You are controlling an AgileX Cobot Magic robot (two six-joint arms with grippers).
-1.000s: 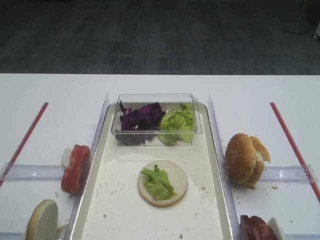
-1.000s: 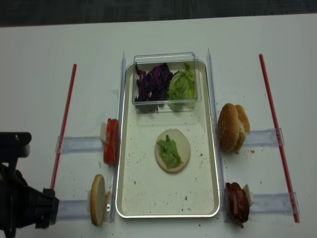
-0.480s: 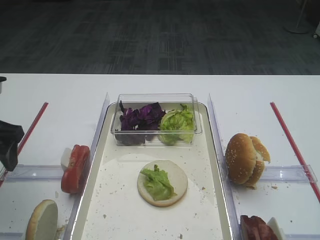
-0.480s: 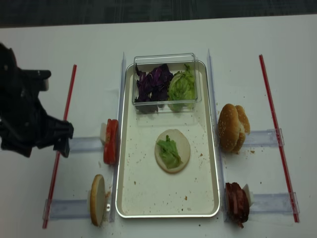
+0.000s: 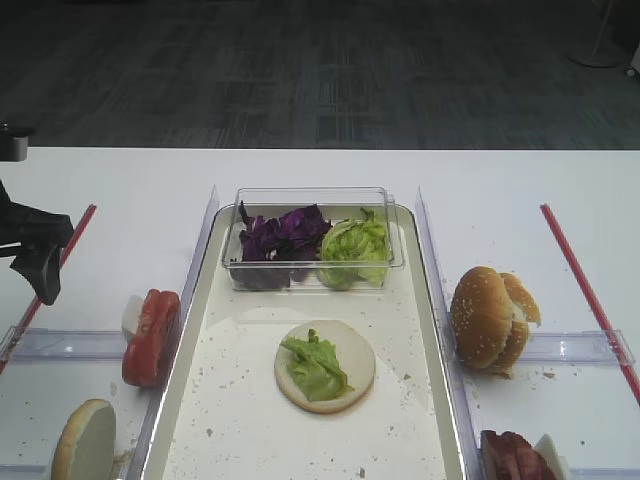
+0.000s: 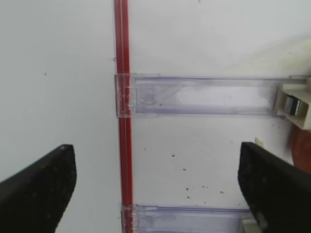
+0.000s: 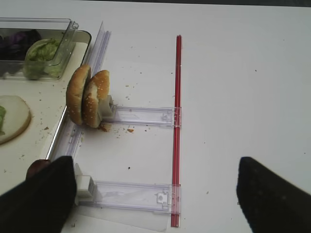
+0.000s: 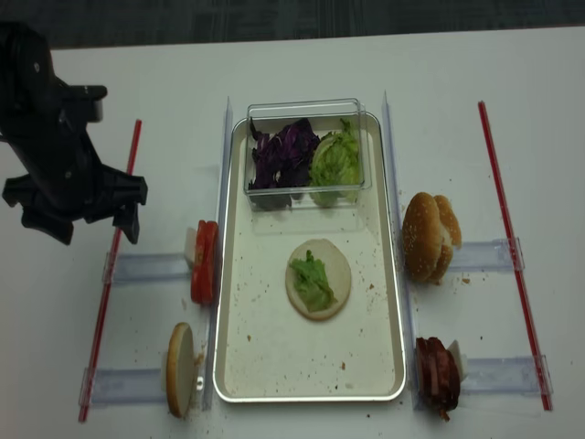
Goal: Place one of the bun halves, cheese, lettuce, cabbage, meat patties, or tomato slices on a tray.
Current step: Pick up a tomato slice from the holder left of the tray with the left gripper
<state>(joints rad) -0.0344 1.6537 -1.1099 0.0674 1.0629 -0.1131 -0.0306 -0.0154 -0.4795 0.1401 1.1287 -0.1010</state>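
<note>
Lettuce already lies on the bun half, so next my left gripper grasps the far end of the tomato slice point(image 8: 211, 235) standing nearest the tray.
The cream tray point(image 8: 239, 364) point(image 5: 238, 410) holds a bun half point(image 8: 320, 267) topped with a lettuce leaf point(image 8: 313, 280). Tomato slices point(image 8: 204, 261) point(image 5: 152, 336) stand on edge in a rack left of the tray, showing at the right edge of the left wrist view point(image 6: 302, 151). My left gripper point(image 8: 91, 227) point(image 6: 155, 184) hovers open and empty over the red strip, left of the tomato. Another bun half point(image 8: 179, 369) stands front left and more bun halves point(image 8: 430, 235) point(image 7: 88, 96) on the right. Meat patties point(image 8: 437, 375) sit front right. My right gripper point(image 7: 158, 194) is open and empty. No cheese shows.
A clear tub point(image 8: 306, 108) at the tray's far end holds purple cabbage point(image 8: 285, 154) and lettuce point(image 8: 336, 157). Red strips point(image 8: 114, 256) point(image 8: 512, 247) and clear racks point(image 8: 146, 267) point(image 7: 141, 115) lie on the white table on both sides of the tray.
My left arm has swung from the table's front left corner towards the far side and a little right, its gripper still open. The food has not moved.
</note>
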